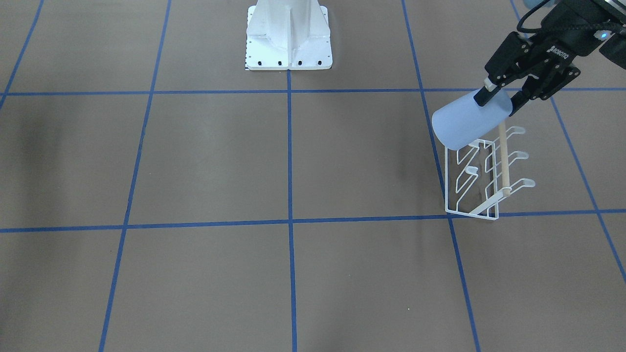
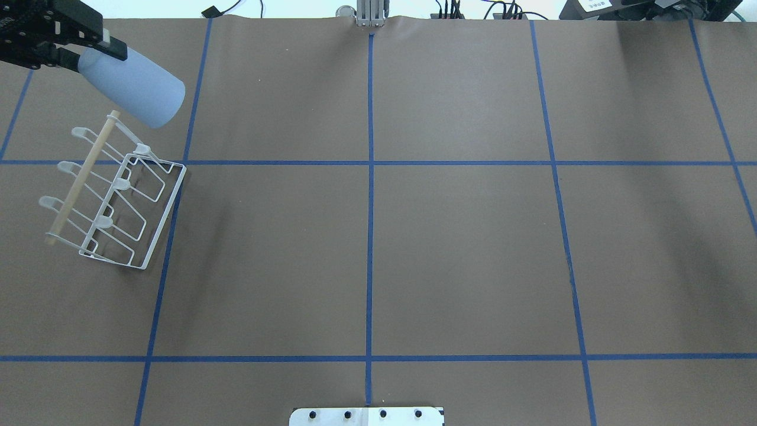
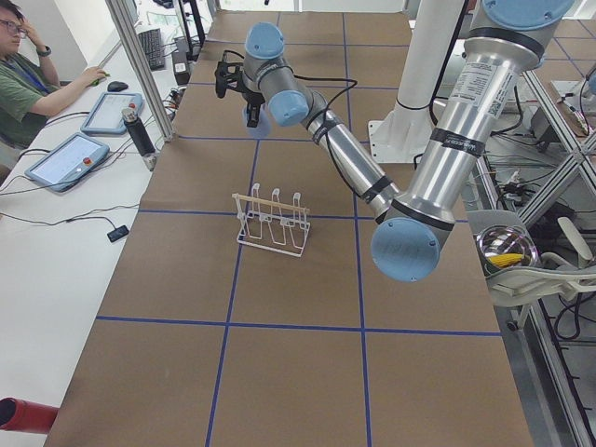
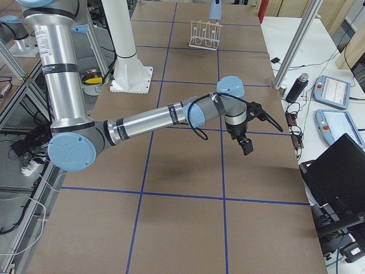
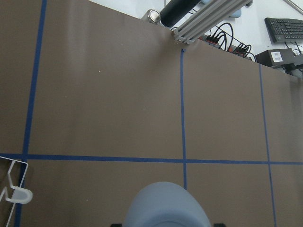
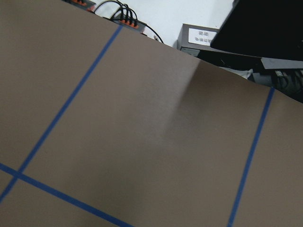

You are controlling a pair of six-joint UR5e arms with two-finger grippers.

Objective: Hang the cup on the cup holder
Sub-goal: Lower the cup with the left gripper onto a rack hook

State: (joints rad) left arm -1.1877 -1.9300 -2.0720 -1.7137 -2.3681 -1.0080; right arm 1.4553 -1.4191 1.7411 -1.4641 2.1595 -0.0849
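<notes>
My left gripper has the light blue cup, tilted well above the cup holder now. It will release the cup on the cup holder's peg [image 1: 457, 181] [image 5: 23, 196] that is closest to where the blue tape crosses.
My left gripper [image 1: 499, 100] [image 2: 89, 53] is shut on the narrow base end of the light blue cup [image 1: 464, 123] [image 2: 135, 87]. It holds the cup tilted in the air, its mouth pointing away from the gripper. The cup hangs well above the white wire cup holder [image 1: 489, 178] [image 2: 112, 198], clear of its prongs, as the exterior left view shows [image 3: 253, 114]. The holder stands on the brown table with its wooden rod [image 2: 83, 177] on top. In the left wrist view the cup [image 5: 165, 208] fills the bottom edge and a rack corner [image 5: 14, 191] shows at the left. My right gripper [image 4: 245, 145] shows only in the exterior right view, so I cannot tell its state.
The white robot base plate [image 1: 288, 49] [image 2: 366, 417] sits at the table's middle edge. Blue tape lines [image 2: 369, 207] grid the brown table. My right arm [image 4: 171, 117] stretches high over the table's right half. An operator [image 3: 23, 88] sits with tablets [image 3: 65, 160] at a white desk to the left of the table in the exterior left view.
</notes>
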